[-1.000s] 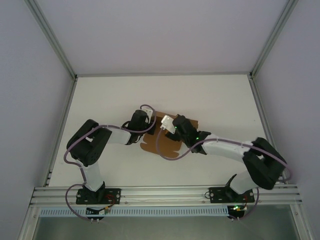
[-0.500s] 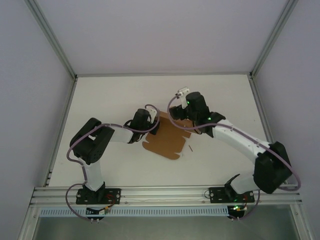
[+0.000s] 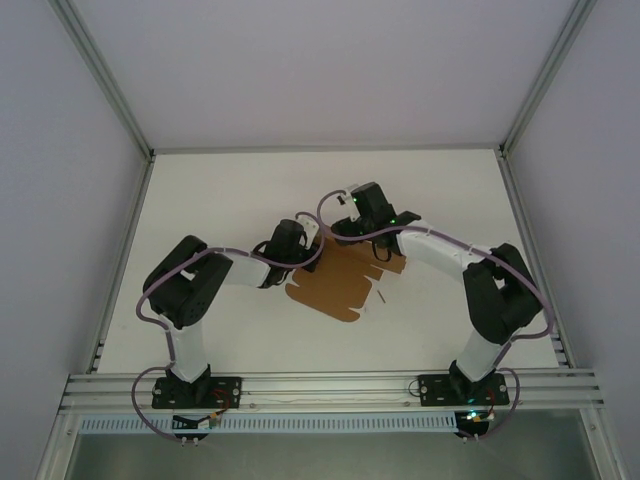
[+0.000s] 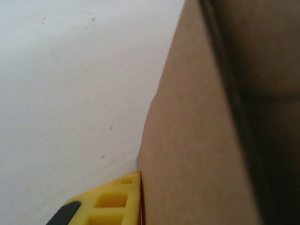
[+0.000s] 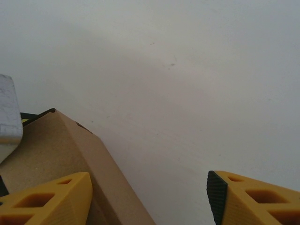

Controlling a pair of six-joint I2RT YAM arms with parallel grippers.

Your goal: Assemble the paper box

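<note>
The raised flap stands away from the panel inside it, so my left gripper needs to open and grab nearer the box's far corner (image 3: pixel 326 230), where the two meet.
The paper box (image 3: pixel 345 285) is a brown cardboard sheet lying mostly flat mid-table, with its far left flap raised. My left gripper (image 3: pixel 312 246) is at that flap. In the left wrist view one yellow finger (image 4: pixel 112 202) lies flush against the upright cardboard (image 4: pixel 197 140), which hides the other finger. My right gripper (image 3: pixel 338 226) hovers at the sheet's far left corner, close to the left gripper. It stands open (image 5: pixel 150 192): its left finger (image 5: pixel 47 199) is over a folded cardboard edge (image 5: pixel 56 145), and its right finger (image 5: pixel 253 199) is over bare table.
The white table (image 3: pixel 220 200) has free room on the left, far side and right. Aluminium posts border it, and a rail (image 3: pixel 330 385) runs along the near edge by the arm bases. A white part of the left wrist (image 5: pixel 7 112) sits just beside the right gripper.
The right arm lifted off the sheet, swung to the far side, then came back left to the far left corner. Its jaws narrowed a little. The left arm barely moved.
</note>
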